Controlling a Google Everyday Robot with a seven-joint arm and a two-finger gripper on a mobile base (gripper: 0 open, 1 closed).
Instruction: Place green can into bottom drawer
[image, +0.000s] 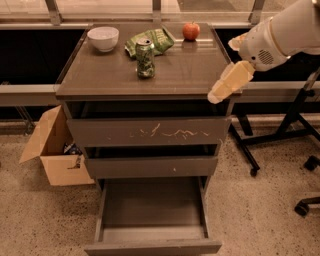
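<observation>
I need to next close my gripper on the middle of the green can (146, 59) in front of the snack bag.
The green can (145, 59) stands upright on the cabinet top (180, 75), left of the middle, just in front of a flat green snack bag (159, 40). The bottom drawer (152, 210) is pulled out toward me, and its wide flat interior holds nothing. My gripper (221, 92) hangs from the white arm (280, 35) at the cabinet top's front right corner. It points down and to the left and holds nothing. It is well to the right of the can and apart from it.
A white bowl (103, 38) and a red apple (190, 31) sit at the back of the top. The scratched upper drawer (150, 131) and the middle drawer (150, 166) are slightly ajar. A cardboard box (52, 150) stands on the left and black stand legs (280, 135) on the right.
</observation>
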